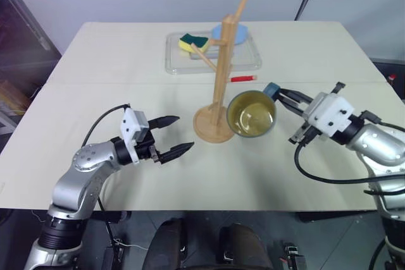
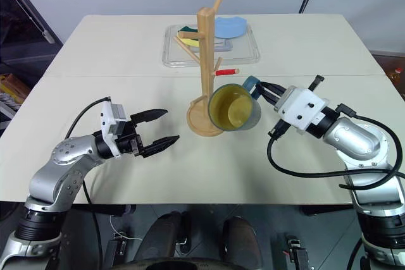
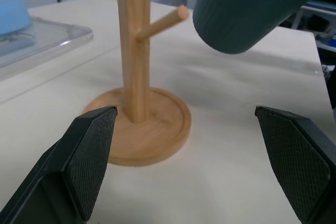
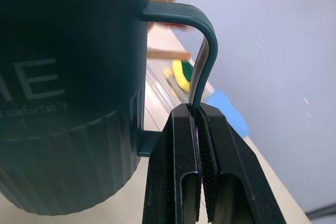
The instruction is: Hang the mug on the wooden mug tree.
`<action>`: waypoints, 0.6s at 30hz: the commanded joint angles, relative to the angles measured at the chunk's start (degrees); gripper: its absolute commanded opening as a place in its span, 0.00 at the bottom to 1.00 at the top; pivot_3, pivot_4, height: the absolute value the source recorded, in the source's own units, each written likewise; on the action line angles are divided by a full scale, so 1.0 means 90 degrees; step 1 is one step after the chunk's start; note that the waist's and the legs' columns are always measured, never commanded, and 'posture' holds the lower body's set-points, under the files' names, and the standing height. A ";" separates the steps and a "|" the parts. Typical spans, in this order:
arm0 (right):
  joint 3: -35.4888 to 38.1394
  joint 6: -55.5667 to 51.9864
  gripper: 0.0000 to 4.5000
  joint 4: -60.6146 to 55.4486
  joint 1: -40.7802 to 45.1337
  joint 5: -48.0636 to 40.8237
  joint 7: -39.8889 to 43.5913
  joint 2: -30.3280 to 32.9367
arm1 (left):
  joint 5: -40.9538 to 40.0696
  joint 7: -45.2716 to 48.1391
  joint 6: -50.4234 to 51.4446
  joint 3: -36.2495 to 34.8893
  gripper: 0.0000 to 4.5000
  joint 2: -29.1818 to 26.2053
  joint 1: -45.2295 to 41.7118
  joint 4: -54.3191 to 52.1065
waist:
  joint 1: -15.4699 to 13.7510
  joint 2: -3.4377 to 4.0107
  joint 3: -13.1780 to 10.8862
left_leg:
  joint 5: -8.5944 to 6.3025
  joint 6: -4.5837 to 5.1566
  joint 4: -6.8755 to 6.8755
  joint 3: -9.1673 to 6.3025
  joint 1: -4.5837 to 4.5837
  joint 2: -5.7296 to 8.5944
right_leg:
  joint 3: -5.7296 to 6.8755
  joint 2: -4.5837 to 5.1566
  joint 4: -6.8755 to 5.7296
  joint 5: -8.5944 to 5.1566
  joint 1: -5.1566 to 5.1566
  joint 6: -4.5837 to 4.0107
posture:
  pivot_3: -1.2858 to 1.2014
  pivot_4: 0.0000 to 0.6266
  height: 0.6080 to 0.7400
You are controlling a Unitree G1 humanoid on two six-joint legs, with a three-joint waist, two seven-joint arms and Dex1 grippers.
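My right gripper will let go of the teal-blue mug so that it hangs under the red peg, beside the mug tree's post [image 1: 240,100].
The teal-blue mug [image 1: 251,114] with its yellow inside hangs in the air just right of the wooden mug tree [image 1: 221,80], its mouth turned toward me. My right gripper [image 1: 283,96] is shut on the mug's loop handle [image 4: 202,56], the fingers [image 4: 181,171] pinching the thin loop. The mug tree stands upright on its round base [image 1: 212,128] mid-table, with slanted pegs [image 3: 163,22]. My left gripper [image 1: 174,137] is open and empty, left of the base, pointing at it. The mug's underside [image 3: 247,9] shows above the base in the left wrist view.
A clear plastic tray [image 1: 183,61] behind the tree holds a yellow-green sponge [image 1: 193,43] and a blue round piece [image 1: 231,33]. A red-wrapped peg sticks [image 1: 243,78] out right from the post. A seam [image 1: 95,84] runs across the pale table.
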State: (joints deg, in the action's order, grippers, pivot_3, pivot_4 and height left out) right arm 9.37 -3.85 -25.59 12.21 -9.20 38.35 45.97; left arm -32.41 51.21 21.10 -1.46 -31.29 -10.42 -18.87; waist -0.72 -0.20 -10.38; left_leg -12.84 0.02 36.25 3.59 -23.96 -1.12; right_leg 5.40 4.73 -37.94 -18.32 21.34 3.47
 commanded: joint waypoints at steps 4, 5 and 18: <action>-0.0111 -0.0266 0.01 -0.0062 0.0689 -0.0126 0.0321 0.0165 | -0.0702 -0.0111 0.0393 -0.0477 1.00 -0.0122 -0.0331 -0.0483 | 0.0017 -0.0001 -0.0001 | 0.0000 -0.0001 0.0001 0.0000 0.0002 -0.0003 | 0.0000 -0.0001 -0.0002 0.0000 0.0000 0.0000 | 0.52 0.24 1.00; -0.0191 -0.0372 0.01 -0.0017 0.0830 -0.0127 0.0400 0.0188 | -0.0766 -0.0122 0.0435 -0.0523 1.00 -0.0141 -0.0397 -0.0512 | 0.0016 0.0000 -0.0001 | 0.0000 -0.0001 0.0002 0.0001 0.0002 -0.0004 | 0.0000 -0.0002 -0.0002 0.0000 0.0000 0.0000 | 0.52 0.24 1.00; -0.0920 -0.0318 0.01 0.0905 0.1964 0.0219 0.0689 -0.0034 | -0.0995 -0.0325 0.0569 -0.0619 1.00 -0.0141 -0.0492 -0.0733 | 0.0013 -0.0001 -0.0001 | 0.0002 -0.0003 0.0003 0.0004 0.0002 -0.0003 | 0.0000 -0.0002 -0.0004 0.0001 0.0000 -0.0001 | 0.52 0.24 1.00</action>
State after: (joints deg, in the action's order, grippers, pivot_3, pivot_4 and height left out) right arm 0.46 -7.93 -17.27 28.20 -7.46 44.35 45.93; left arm -40.25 48.45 26.19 -5.95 -32.41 -14.92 -23.40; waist -0.60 -0.21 -10.39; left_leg -12.82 -0.01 36.29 3.62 -23.94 -1.15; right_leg 5.40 4.72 -37.98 -18.32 21.34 3.46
